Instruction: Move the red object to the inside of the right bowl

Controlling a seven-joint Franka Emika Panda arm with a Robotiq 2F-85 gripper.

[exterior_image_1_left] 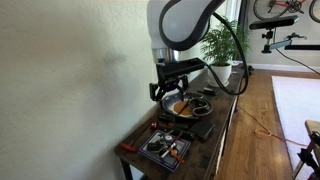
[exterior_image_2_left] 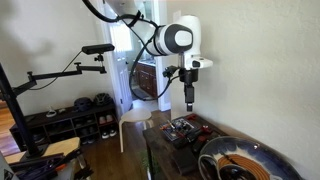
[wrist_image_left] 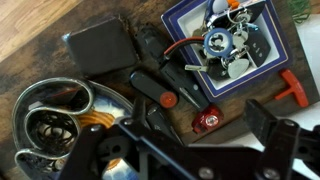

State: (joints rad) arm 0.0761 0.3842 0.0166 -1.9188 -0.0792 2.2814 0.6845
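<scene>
The robot's gripper needs to next move down to the small red object's body (exterior_image_1_left: 153,125) (wrist_image_left: 207,121), beside the blue-rimmed tray and near the wall, and close there.
The small red object (wrist_image_left: 207,121) lies on the wooden table below the blue-rimmed tray (wrist_image_left: 275,55) in the wrist view. My gripper (wrist_image_left: 190,140) is open and empty, hovering above the table with the red object below it. It also shows in both exterior views (exterior_image_1_left: 168,92) (exterior_image_2_left: 190,101), held above the table. One bowl stands on the table (exterior_image_1_left: 180,108) (exterior_image_1_left: 201,105). In the wrist view the bowl (wrist_image_left: 40,100) sits at the left with dark contents. The same bowl (exterior_image_2_left: 245,160) fills the foreground of an exterior view.
A flat red T-shaped piece (wrist_image_left: 293,88) lies at the right by the tray. A black square block (wrist_image_left: 100,47) and a black tool with a red button (wrist_image_left: 160,93) lie between the tray and the bowl. The narrow table (exterior_image_1_left: 215,135) stands against a wall.
</scene>
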